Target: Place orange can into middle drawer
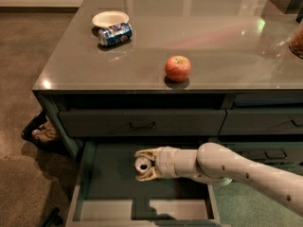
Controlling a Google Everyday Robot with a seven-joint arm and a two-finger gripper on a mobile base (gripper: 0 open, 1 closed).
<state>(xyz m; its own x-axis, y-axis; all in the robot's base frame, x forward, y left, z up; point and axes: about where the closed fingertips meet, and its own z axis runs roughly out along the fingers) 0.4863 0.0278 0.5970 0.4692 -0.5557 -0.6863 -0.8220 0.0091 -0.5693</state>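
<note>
Next, I release the orange can on the middle drawer's bottom point(147, 178), in line with the top drawer's bar handle.
The middle drawer point(99, 183) is pulled open below the countertop, dark grey-green with a flat floor and a pale front rim. My gripper point(143, 164) reaches into it from the right, over the drawer's middle. Its fingers are shut on the orange can point(141, 164), which lies sideways with its silver top facing the camera. Most of the can's label is hidden by the fingers. I cannot tell whether the can touches the drawer floor.
On the countertop point(213, 46) sit a red apple point(177, 68), a blue-and-white can point(115, 34) lying on its side, and a white bowl point(110, 19). The shut top drawer point(142, 122) with a dark bar handle is just above. A dark bin point(41, 131) stands on the floor at left.
</note>
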